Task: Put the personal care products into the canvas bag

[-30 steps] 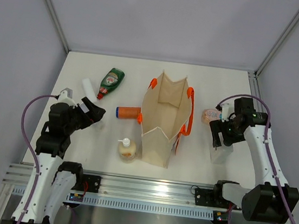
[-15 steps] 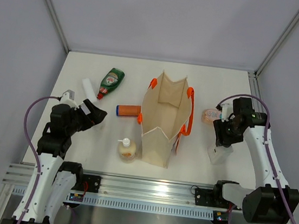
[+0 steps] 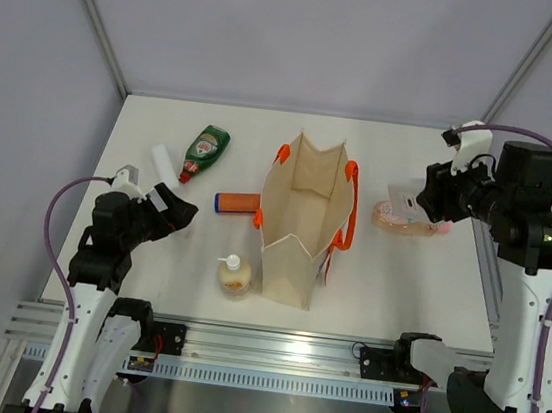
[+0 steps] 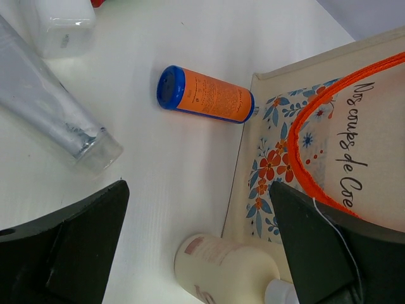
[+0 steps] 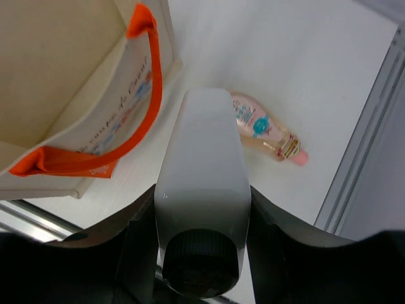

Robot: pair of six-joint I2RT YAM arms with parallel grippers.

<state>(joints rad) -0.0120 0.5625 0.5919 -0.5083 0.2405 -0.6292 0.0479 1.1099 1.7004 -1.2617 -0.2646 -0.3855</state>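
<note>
My right gripper will release the white black-capped bottle so that it goes inside the far half of the open canvas bag (image 3: pixel 316 202).
The canvas bag (image 3: pixel 304 220) stands open in the middle of the table. My right gripper (image 3: pixel 426 197) is raised to the right of it, shut on the white black-capped bottle (image 5: pixel 202 183), cap toward the camera. The pink clear bottle (image 3: pixel 400 220) lies on the table below it. Left of the bag lie the green red-capped bottle (image 3: pixel 205 150), the white tube (image 3: pixel 165 165) and the orange cylinder (image 3: pixel 238 205). The cream pump bottle (image 3: pixel 234 275) stands at the bag's near left corner. My left gripper (image 4: pixel 196 253) hangs open above the table, with the cream pump bottle (image 4: pixel 221 269) below its gap.
A clear greyish tube-shaped container (image 4: pixel 57 126) lies close to my left gripper. The orange handles (image 5: pixel 145 114) hang over the bag's sides. A metal frame rail (image 5: pixel 361 158) runs along the table's right edge, and grey walls enclose the table.
My right gripper closed on the white black-capped bottle and lifted it off the table, up and toward the far right. The left arm shifted only slightly.
</note>
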